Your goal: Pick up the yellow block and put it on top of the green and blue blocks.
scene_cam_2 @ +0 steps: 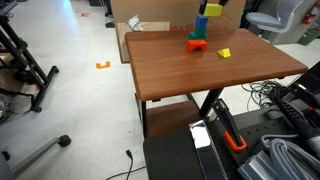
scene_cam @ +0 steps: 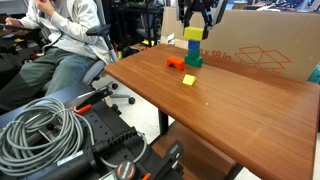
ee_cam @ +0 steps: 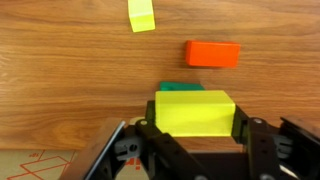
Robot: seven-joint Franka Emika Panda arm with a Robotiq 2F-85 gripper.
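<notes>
The robot's gripper needs to release the yellow block on top of the blue cube (scene_cam: 194, 35) (ee_cam: 190, 117), stacked above the green block.
The yellow block (ee_cam: 194, 110) sits between the fingers of my gripper (ee_cam: 196, 132), which is shut on it. In both exterior views the yellow block (scene_cam: 194, 35) (scene_cam_2: 213, 10) is at the top of a stack, directly over the blue cube (scene_cam: 193, 48) (scene_cam_2: 202, 24), which stands on the green block (scene_cam: 193, 60) (scene_cam_2: 197, 39). I cannot tell whether it rests on the blue cube or hovers just above it. My gripper (scene_cam: 197, 22) comes down from above. In the wrist view only an edge of the green block (ee_cam: 178, 87) shows and the blue cube is hidden.
An orange-red block (scene_cam: 176, 64) (ee_cam: 212, 54) lies on the wooden table (scene_cam: 240, 120) beside the stack's base. A small pale yellow wedge (scene_cam: 188, 79) (scene_cam_2: 224, 53) (ee_cam: 141, 14) lies a little further off. A cardboard box (scene_cam: 265, 45) stands behind the stack. A seated person (scene_cam: 70, 40) is nearby.
</notes>
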